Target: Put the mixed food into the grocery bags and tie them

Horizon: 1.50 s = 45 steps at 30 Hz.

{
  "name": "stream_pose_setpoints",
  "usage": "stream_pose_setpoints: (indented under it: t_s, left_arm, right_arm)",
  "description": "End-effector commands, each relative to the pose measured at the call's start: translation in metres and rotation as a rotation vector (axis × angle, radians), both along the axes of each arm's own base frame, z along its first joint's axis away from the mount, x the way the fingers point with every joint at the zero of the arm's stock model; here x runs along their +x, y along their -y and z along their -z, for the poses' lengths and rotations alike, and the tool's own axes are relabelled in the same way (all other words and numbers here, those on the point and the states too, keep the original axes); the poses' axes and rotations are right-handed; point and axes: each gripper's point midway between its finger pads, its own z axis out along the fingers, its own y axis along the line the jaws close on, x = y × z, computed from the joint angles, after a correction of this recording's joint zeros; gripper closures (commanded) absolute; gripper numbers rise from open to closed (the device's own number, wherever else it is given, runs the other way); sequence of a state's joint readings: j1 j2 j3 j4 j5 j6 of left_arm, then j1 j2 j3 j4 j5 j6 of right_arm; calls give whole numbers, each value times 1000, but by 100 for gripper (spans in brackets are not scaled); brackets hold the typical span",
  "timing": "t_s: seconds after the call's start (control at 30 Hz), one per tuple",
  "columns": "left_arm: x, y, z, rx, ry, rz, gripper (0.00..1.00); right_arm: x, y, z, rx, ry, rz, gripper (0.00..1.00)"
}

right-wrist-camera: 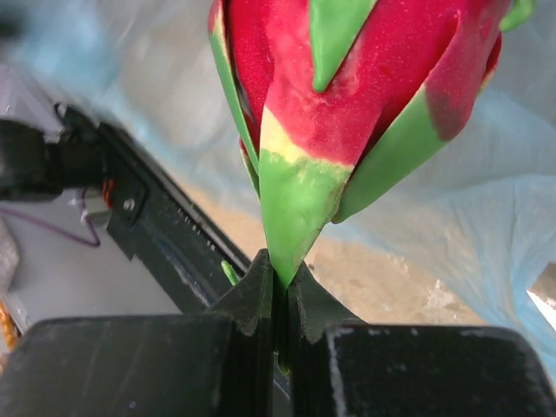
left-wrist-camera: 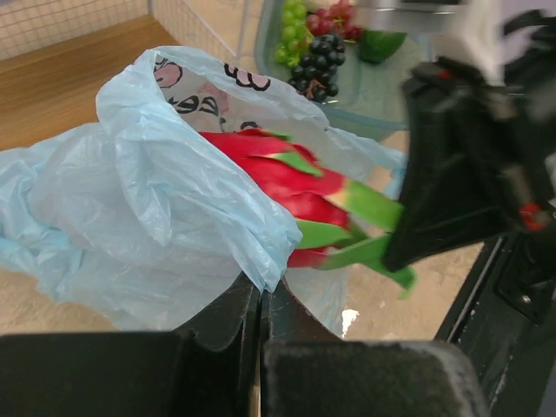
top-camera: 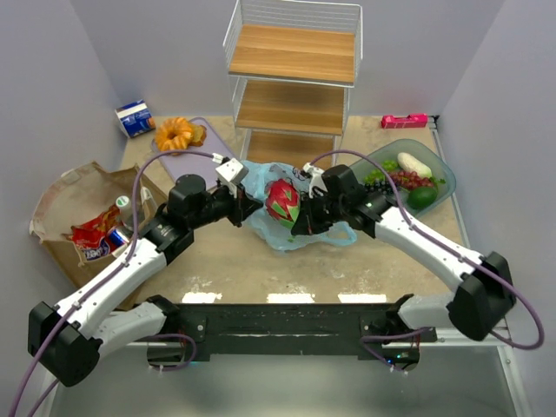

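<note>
The robot's right gripper needs to release the dragon fruit, now half inside at the bag's mouth, deep inside the light-blue plastic bag (top-camera: 305,196), toward the wire shelf rack.
A pink dragon fruit (top-camera: 281,201) with green scales hangs at the mouth of the light-blue plastic bag (top-camera: 261,187) in the table's middle. My right gripper (right-wrist-camera: 282,282) is shut on one green leaf tip of the dragon fruit (right-wrist-camera: 347,95). At the bag's left side, my left gripper (left-wrist-camera: 261,291) is shut on a fold of the plastic bag (left-wrist-camera: 165,208), with the fruit (left-wrist-camera: 295,187) half inside. The brown paper bag (top-camera: 74,195) lies at the left with a red snack packet (top-camera: 91,236), a can (top-camera: 115,239) and a bottle (top-camera: 126,208) in it.
A green bowl (top-camera: 443,169) at the right holds grapes (top-camera: 408,180), a pale oblong fruit (top-camera: 414,163) and a green fruit (top-camera: 422,197). A wire shelf rack (top-camera: 291,78) stands at the back. An orange ring pastry (top-camera: 176,133), a blue-white carton (top-camera: 135,119) and a pink object (top-camera: 404,121) lie near the back.
</note>
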<state>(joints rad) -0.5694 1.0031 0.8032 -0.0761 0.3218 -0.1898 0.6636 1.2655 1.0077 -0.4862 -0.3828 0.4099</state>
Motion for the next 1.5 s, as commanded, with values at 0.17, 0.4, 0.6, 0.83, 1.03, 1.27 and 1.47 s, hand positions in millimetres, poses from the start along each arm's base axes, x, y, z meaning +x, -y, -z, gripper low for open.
stream_pose_setpoints:
  t_s: [0.17, 0.4, 0.6, 0.83, 1.03, 1.27, 1.47]
  left_arm:
    - [-51, 41, -29, -184, -15, 385, 100]
    - [-90, 40, -80, -417, -29, 486, 100]
    - [-91, 30, -114, -465, -3, 406, 100]
    - [-59, 31, -94, -365, -20, 285, 100]
    - [-10, 23, -66, -180, -22, 98, 100]
    - [30, 1, -34, -44, -7, -115, 100]
    - [27, -7, -20, -8, 25, -120, 100]
  right_arm:
    - [109, -25, -17, 84, 104, 407, 100]
    - [156, 13, 24, 12, 107, 675, 100]
    - [159, 48, 61, -128, 83, 722, 100]
    - [122, 27, 75, -111, 18, 473, 100]
    - [75, 13, 45, -81, 64, 250, 44]
    - [40, 54, -36, -43, 205, 286, 12]
    - [41, 81, -81, -73, 301, 373, 3]
